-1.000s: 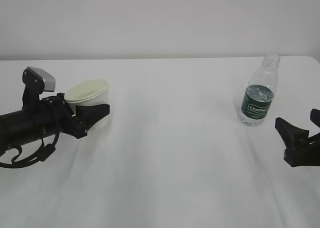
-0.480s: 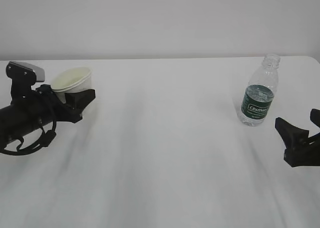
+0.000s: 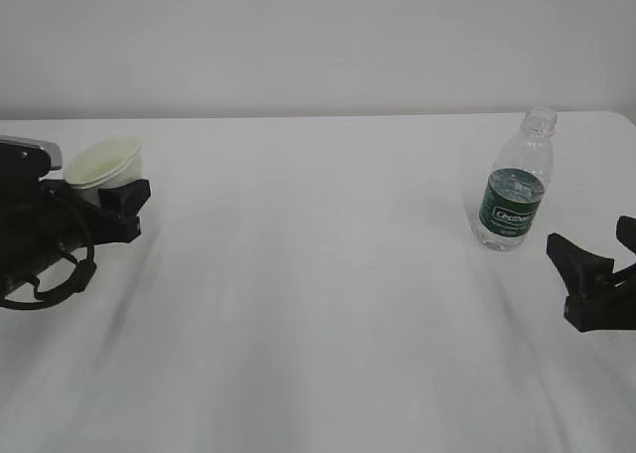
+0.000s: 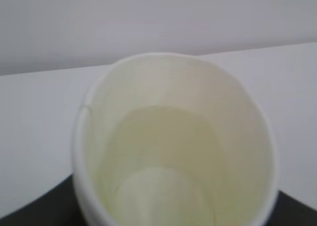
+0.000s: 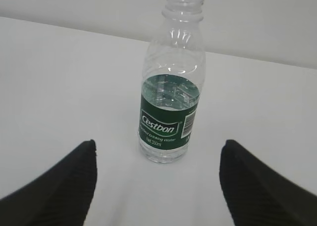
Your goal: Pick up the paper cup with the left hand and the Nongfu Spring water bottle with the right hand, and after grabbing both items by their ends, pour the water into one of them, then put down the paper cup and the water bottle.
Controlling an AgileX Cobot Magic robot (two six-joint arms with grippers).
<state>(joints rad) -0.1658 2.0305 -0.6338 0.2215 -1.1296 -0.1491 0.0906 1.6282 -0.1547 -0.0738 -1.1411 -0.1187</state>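
Note:
Next, my left gripper releases the paper cup, now leaning a little between its fingers, upright on the white table (image 3: 117,232) just below its black fingers.
The white paper cup (image 3: 103,165) sits between the black fingers of my left gripper (image 3: 111,193) at the far left, leaning a little. In the left wrist view the cup (image 4: 173,146) fills the frame with its pale cream inside, and a dark finger (image 4: 34,213) shows at the lower left. The Cestbon water bottle (image 3: 514,185) stands upright and capless at the right, with clear water (image 5: 166,149) low inside. My right gripper (image 3: 588,236) is open just in front of it, apart from it. In the right wrist view the bottle (image 5: 171,102) stands centred beyond the open right gripper (image 5: 158,147).
A white table (image 3: 318,304) carries everything, and a pale wall rises behind its far edge. The left arm's cables (image 3: 40,274) loop near the left border. The table's right corner lies just past the bottle.
My left gripper has drawn back to the left with the paper cup in it, away from the table's middle. The right gripper and the bottle have stayed where they were.

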